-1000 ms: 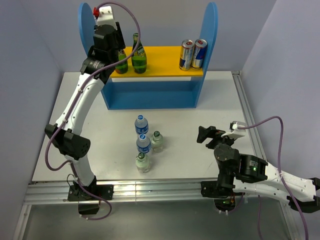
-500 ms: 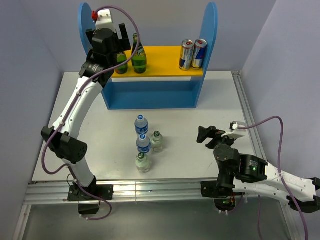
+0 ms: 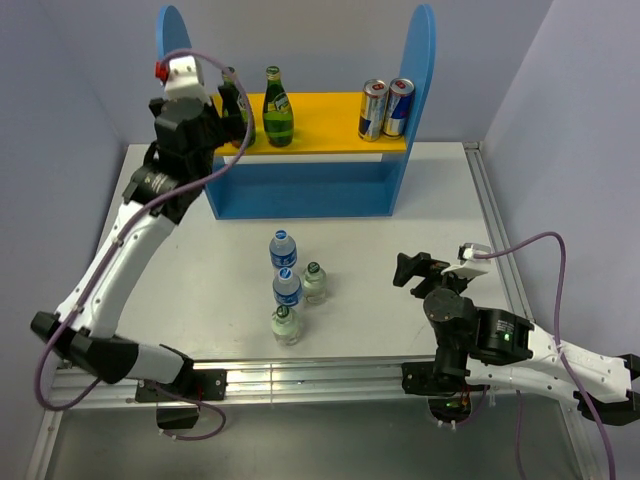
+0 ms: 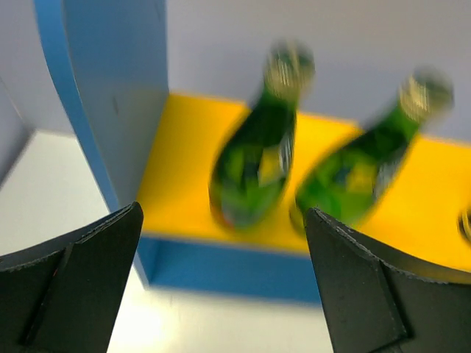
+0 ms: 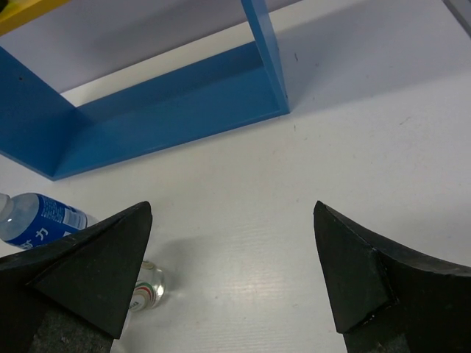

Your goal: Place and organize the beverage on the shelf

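The blue-capped water bottle nearest the shelf is next for my left gripper, which should close around the upper part (image 3: 283, 244) of that bottle.
The shelf (image 3: 300, 185) stands at the back of the table, and two green glass bottles (image 3: 278, 108) stand upright at the left end of its yellow upper board (image 3: 320, 128). Two cans (image 3: 386, 108) stand at the right end. My left gripper (image 3: 232, 112) is open just in front of the left green bottle (image 4: 254, 169) and holds nothing. That view is blurred, and the second green bottle (image 4: 353, 176) shows to the right. My right gripper (image 3: 410, 268) is open and empty, high over the table at the right.
Several small bottles stand in a cluster mid-table: two blue-capped water bottles (image 3: 283, 250) and two clear green-capped ones (image 3: 314, 283). The right wrist view shows the shelf's blue base (image 5: 162, 125), a water bottle (image 5: 37, 220) and a clear bottle (image 5: 147, 287) at lower left.
My left gripper has opened, let go of the left green bottle on the yellow board, and drawn back to the left. The right arm has not moved.
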`<state>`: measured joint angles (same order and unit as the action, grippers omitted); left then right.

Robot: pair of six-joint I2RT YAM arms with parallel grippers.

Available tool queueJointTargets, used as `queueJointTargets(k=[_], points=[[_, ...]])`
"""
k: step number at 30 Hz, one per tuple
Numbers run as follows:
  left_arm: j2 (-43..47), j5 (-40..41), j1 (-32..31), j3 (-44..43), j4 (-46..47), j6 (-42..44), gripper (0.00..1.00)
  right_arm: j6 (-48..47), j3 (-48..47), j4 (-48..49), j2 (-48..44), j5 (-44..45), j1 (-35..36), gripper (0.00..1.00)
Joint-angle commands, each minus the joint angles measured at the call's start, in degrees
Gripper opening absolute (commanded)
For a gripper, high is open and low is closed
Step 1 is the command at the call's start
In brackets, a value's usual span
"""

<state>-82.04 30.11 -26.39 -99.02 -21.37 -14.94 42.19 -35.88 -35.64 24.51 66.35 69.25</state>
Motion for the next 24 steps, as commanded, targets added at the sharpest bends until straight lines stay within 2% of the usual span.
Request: queueJointTargets(k=[1,2,5,8,11,17,24], points=[[7.75,1.79,-4.27,7.94,-3.86,-4.74,0.99,2.8,-0.16,-1.27,0.8,2.56,0.44,0.97],[12.47,3.54,-7.67,15.19,-2.03,-5.01,0.99,2.98,-0.07,-1.36,0.71,2.56,0.36,0.97],[20.22,6.45,-14.8,28.21,0.0,-8.43,0.99,2.46,0.11,-0.75,0.45,2.47,0.44,0.97],[26.03,5.32,-17.28,38.85,1.76,-12.39,0.99,1.58,0.11,0.13,0.71,2.38,0.44,0.97],[28.86,2.95,-17.55,45.64,4.57,-14.59,0.99,1.4,-0.24,0.13,1.85,2.47,0.44,0.97],[29.66,-1.54,-17.64,53.74,9.49,-16.26,0.99,2.54,-0.42,-1.19,2.73,2.47,0.44,0.97],[28.78,-5.14,-17.73,57.45,13.71,-16.88,0.99,2.63,-0.16,-0.92,2.73,2.65,0.36,0.97]])
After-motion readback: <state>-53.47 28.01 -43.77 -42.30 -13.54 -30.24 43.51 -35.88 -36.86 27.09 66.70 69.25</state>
